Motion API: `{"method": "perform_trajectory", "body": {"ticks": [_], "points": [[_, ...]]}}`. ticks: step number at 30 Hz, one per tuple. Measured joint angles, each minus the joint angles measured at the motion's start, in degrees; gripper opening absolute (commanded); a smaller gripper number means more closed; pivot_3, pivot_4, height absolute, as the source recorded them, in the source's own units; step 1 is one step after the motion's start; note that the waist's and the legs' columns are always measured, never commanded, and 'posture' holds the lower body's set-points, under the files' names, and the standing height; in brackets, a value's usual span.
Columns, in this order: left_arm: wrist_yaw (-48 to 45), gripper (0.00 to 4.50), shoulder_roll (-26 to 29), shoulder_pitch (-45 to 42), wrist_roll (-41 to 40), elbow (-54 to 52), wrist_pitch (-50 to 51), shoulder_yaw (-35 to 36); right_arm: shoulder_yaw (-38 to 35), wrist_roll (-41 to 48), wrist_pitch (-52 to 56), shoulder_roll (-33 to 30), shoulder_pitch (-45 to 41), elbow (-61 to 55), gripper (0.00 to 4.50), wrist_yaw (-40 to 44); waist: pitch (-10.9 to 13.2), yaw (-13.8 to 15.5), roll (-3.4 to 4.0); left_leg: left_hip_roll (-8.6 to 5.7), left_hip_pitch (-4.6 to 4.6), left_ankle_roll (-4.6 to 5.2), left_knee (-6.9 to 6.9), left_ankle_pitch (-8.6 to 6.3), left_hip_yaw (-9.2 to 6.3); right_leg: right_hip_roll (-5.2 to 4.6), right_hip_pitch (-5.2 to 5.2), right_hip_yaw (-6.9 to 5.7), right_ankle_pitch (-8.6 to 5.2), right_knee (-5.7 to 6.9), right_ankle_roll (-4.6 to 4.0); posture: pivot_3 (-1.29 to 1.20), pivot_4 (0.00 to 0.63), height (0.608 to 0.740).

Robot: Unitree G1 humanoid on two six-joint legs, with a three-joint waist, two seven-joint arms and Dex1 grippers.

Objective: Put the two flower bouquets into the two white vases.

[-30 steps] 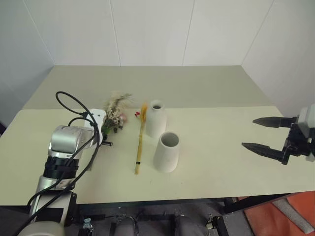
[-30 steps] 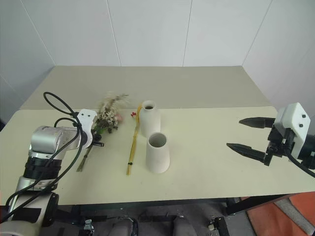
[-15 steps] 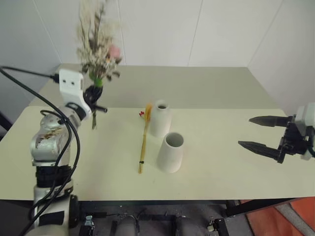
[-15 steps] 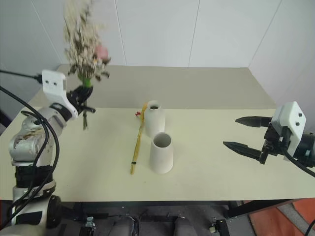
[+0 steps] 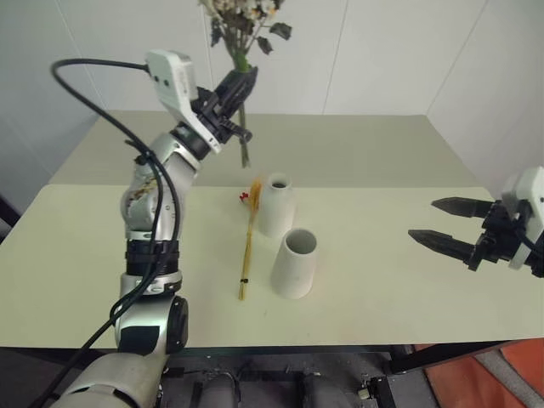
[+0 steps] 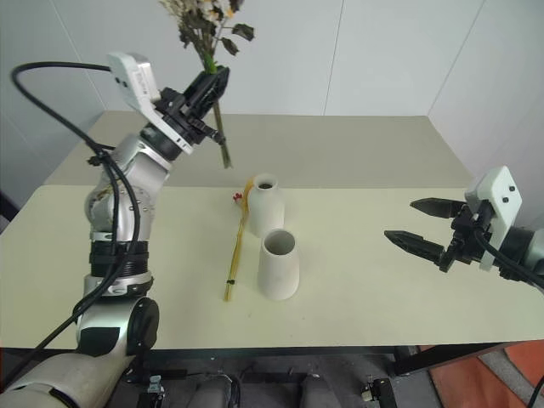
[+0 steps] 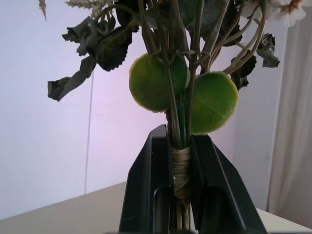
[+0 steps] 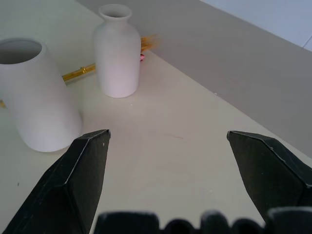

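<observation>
My left gripper will let go of the bushy bouquet in the opening of the narrow-necked vase (image 5: 279,183), which stands behind the wide-mouthed cone vase.
My left gripper (image 5: 239,87) is raised high at the back left, shut on the tied stems of the bushy bouquet (image 5: 244,24); its green leaves (image 7: 161,80) rise above the black fingers (image 7: 146,190), and its stem ends hang below the grip. The slim golden spray (image 5: 248,240) lies flat on the table, left of the two white vases. The narrow-necked vase (image 5: 274,205) stands behind the wide-mouthed cone vase (image 5: 294,263). My right gripper (image 5: 442,223) hovers open at the right edge, fingers pointing toward the vases, nothing between them.
The pale table (image 5: 391,280) has a second, darker table top (image 5: 357,144) behind it, up against white walls. Open table surface lies between the vases and my right gripper.
My left arm swung the bushy bouquet up and to the right, from the far left toward the space behind the vases. The right gripper stayed where it was.
</observation>
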Motion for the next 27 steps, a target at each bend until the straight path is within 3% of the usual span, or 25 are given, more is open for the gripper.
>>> {"method": "perform_trajectory", "body": {"ticks": [14, 25, 27], "points": [[-5.1, 0.16, -3.9, -5.9, 4.9, 19.9, -10.3, -3.1, -3.6, 0.8, 0.8, 0.9, 4.2, -5.4, 4.5, -2.4, 0.0, -0.3, -0.02, -0.15, -0.05, 0.0, 0.0, 0.0, -0.1, -0.06, 0.0, 0.01, 0.0, -0.03, 0.06, 0.0, 0.15, 0.74], [-6.5, 0.16, -4.9, -5.9, 7.9, 24.9, -13.4, -4.3, -5.3, 1.7, 1.3, 1.0, 5.2, -6.7, 4.5, -3.7, 0.0, -0.7, -0.03, -0.16, -0.12, 0.0, 0.0, 0.0, -0.15, -0.06, -0.05, 0.01, 0.01, -0.03, 0.08, 0.0, 0.15, 0.74], [-6.9, 0.9, -4.9, -5.9, 8.3, 24.9, -13.3, -4.6, -5.3, 1.7, 1.3, 1.0, 5.2, -6.7, 4.5, -3.8, 0.0, -0.7, -0.02, -0.17, -0.13, 0.0, 0.0, 0.0, -0.15, -0.06, -0.04, 0.01, 0.01, -0.04, 0.09, 0.0, 0.15, 0.74]]}}
